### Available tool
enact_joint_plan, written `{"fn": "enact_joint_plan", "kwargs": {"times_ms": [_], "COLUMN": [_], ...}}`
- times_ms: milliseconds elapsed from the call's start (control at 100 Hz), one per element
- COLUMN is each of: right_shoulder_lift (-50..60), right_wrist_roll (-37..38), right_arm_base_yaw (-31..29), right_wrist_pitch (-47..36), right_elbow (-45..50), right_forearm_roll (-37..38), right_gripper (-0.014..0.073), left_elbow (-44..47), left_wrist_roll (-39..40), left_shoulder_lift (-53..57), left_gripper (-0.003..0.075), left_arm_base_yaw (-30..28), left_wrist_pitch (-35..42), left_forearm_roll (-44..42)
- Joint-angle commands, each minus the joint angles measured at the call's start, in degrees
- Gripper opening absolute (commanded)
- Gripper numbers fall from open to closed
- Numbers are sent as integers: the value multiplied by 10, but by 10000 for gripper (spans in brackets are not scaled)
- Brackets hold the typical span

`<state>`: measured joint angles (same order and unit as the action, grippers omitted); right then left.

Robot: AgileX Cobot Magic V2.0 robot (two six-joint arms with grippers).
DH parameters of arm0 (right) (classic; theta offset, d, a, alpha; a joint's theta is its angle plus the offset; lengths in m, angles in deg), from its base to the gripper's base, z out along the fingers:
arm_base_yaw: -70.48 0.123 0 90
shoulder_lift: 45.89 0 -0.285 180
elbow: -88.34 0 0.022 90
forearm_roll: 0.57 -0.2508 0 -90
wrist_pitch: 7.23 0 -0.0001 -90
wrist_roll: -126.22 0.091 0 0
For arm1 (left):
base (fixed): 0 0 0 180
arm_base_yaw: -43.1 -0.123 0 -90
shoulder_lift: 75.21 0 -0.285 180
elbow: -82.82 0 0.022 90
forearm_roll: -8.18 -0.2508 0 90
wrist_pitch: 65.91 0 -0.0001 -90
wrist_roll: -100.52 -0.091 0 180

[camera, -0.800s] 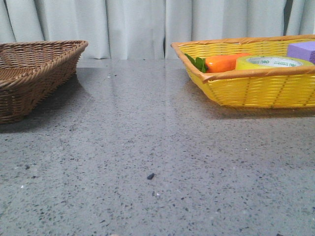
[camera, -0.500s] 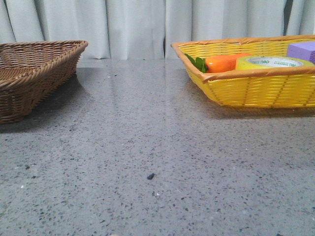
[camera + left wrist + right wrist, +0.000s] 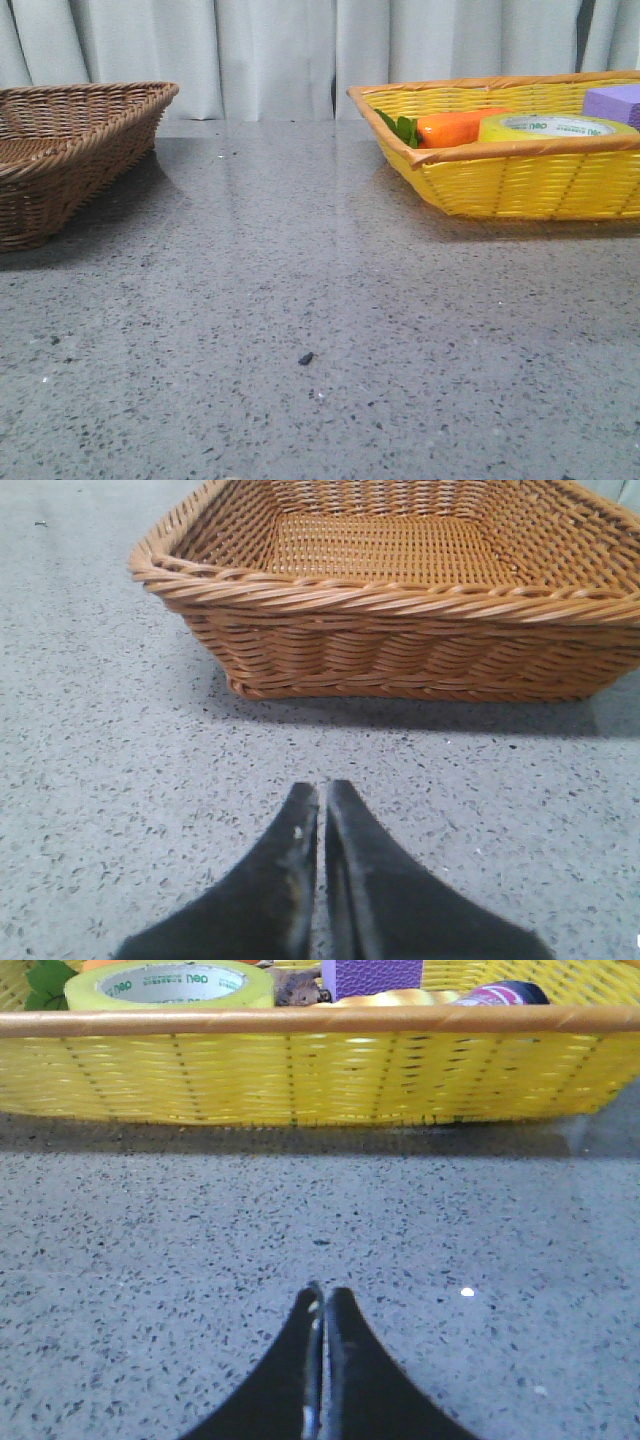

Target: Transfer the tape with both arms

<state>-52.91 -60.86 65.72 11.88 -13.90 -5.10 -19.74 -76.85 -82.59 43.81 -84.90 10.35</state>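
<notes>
The robot's right gripper will close on the side of the yellow tape (image 3: 488, 129) (image 3: 80, 993) that faces the brown basket, near the orange toy carrot.
The yellow tape (image 3: 556, 128) lies flat in the yellow basket (image 3: 520, 185) at the right; it also shows in the right wrist view (image 3: 170, 984), white core with green lettering. My right gripper (image 3: 322, 1294) is shut and empty, low over the table in front of that basket. My left gripper (image 3: 321, 790) is shut and empty, low over the table in front of the brown wicker basket (image 3: 400, 600). Neither gripper shows in the front view.
The brown basket (image 3: 70, 150) stands at the left and looks empty. The yellow basket also holds an orange toy carrot (image 3: 455, 127), a purple block (image 3: 612, 102), and a dark bottle (image 3: 500, 993). Grey speckled table (image 3: 300, 300) lies between the baskets.
</notes>
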Motion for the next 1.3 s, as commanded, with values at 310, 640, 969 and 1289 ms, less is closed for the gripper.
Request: {"fn": "enact_joint_plan", "kwargs": {"times_ms": [310, 640, 969, 1289], "right_shoulder_lift": [11, 11, 11, 11], "right_wrist_roll": [0, 0, 0, 0], "right_arm_base_yaw": [-4, -4, -4, -4], "right_wrist_pitch": [-8, -14, -113, -276], "right_elbow": [12, 12, 12, 12], "right_forearm_roll": [1, 4, 4, 4], "right_gripper": [-66, -66, -66, -66], "left_elbow": [5, 5, 5, 5], "left_wrist_roll": [4, 4, 4, 4], "left_shoulder_lift": [16, 16, 16, 16], "left_gripper": [-21, -21, -21, -20], "left_arm_base_yaw": [0, 0, 0, 0], "left_wrist_pitch": [33, 65, 108, 120], "left_forearm_roll": [-7, -73, -73, -73]}}
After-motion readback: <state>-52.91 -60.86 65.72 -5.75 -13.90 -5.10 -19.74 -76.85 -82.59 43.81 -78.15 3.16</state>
